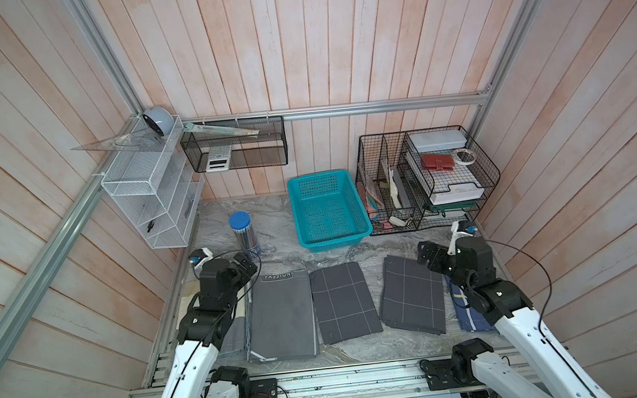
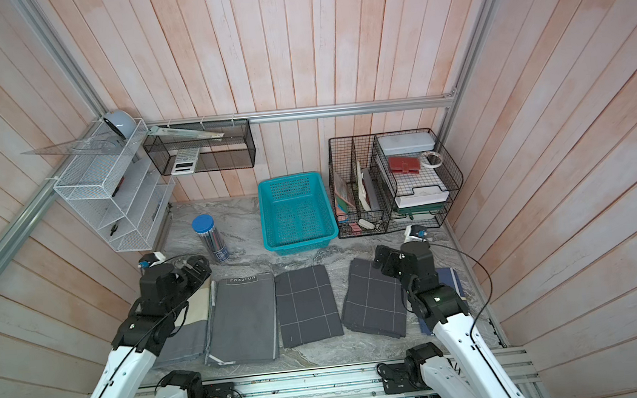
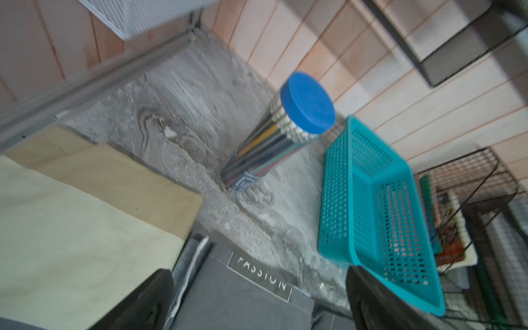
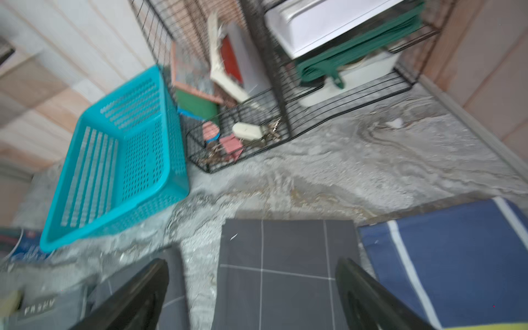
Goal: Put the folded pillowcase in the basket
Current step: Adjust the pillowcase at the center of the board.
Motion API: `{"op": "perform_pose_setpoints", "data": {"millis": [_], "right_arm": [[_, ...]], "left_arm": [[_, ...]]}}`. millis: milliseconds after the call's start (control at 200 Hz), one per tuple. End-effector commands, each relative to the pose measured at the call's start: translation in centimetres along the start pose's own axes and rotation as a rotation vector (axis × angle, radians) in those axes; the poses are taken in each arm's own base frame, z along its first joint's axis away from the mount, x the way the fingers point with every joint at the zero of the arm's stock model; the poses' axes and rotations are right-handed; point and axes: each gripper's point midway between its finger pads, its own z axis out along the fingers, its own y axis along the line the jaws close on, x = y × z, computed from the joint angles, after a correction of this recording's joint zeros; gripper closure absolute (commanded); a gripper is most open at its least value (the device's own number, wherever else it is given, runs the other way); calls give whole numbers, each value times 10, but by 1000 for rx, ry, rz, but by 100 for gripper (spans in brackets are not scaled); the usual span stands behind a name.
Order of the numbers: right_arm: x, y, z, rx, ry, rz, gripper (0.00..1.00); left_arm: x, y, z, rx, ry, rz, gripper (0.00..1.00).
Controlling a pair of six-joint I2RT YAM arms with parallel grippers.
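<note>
My right gripper grips the middle checked cloth's side edge (image 1: pixel 367 291) (image 4: pixel 187 312) next, halfway along the side that faces the other dark checked cloth.
The teal basket (image 1: pixel 329 207) (image 2: pixel 296 209) stands with nothing in it at the back middle of the table, also seen in the wrist views (image 3: pixel 371 214) (image 4: pixel 114 160). Three folded cloths lie in a row in front of it: a plain grey one marked PASSION (image 1: pixel 282 317) (image 3: pixel 243 300), a dark checked one (image 1: pixel 343 302), and a second dark checked one (image 1: pixel 414 294) (image 4: pixel 285 271). Which one is the pillowcase I cannot tell. My left gripper (image 1: pixel 249 263) (image 3: pixel 257 274) hovers open over the PASSION cloth's far corner. My right gripper (image 1: pixel 428 255) (image 4: pixel 251 263) hovers open over the right checked cloth's far edge.
A pencil tube with a blue lid (image 1: pixel 243 230) stands left of the basket. A black wire organizer (image 1: pixel 425 182) stands close against the basket's right side. A white mesh shelf (image 1: pixel 151 195) hangs on the left wall. A beige cloth (image 3: pixel 71 214) and a blue striped cloth (image 4: pixel 443 257) lie under the arms.
</note>
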Motion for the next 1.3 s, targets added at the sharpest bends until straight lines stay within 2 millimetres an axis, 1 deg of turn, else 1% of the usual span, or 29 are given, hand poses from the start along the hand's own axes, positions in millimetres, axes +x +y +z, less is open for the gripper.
{"op": "perform_pose_setpoints", "data": {"millis": [0, 60, 90, 185, 225, 320, 420, 510, 640, 725, 790, 870, 950, 1030, 1105, 1185, 1230, 1295], "right_arm": [[28, 35, 4, -54, 103, -138, 2], [43, 56, 13, -84, 139, -197, 2], [52, 68, 19, -109, 166, -216, 2], [76, 96, 34, -164, 238, -257, 2], [89, 108, 41, -176, 271, -288, 2], [110, 128, 55, -180, 332, -349, 2], [133, 142, 70, -179, 402, -404, 2], [151, 155, 82, -196, 463, -438, 2], [175, 172, 96, -239, 540, -436, 3], [190, 181, 103, -265, 592, -428, 3], [198, 183, 106, -265, 630, -429, 3], [208, 177, 112, -217, 709, -461, 3], [216, 161, 122, -137, 756, -473, 4], [219, 141, 129, -83, 773, -429, 4], [215, 125, 133, -76, 767, -344, 4], [206, 109, 134, -73, 748, -267, 5], [200, 104, 133, -84, 738, -245, 5], [192, 104, 130, -107, 720, -234, 5]], "left_arm": [[35, -17, 0, -1, 119, 81, 0], [48, -28, 3, 3, 141, 113, 0], [55, -30, 4, 1, 152, 122, 0], [75, -37, 9, 18, 180, 126, 0], [82, -37, 11, 20, 192, 131, 0], [93, -32, 13, 8, 200, 124, 0], [102, -24, 14, 5, 210, 89, 0], [109, -21, 15, 20, 216, 56, 0], [116, -17, 18, 16, 232, 39, 0], [121, -20, 20, 16, 255, 47, 0], [125, -22, 22, 14, 272, 57, 0], [129, -26, 25, 17, 286, 67, 0], [135, -32, 27, 26, 304, 71, 0], [142, -41, 29, 34, 328, 84, 0], [150, -52, 30, 41, 346, 113, 0], [158, -63, 30, 46, 357, 141, 0], [162, -69, 31, 49, 364, 150, 1], [171, -79, 33, 58, 381, 170, 3]]}}
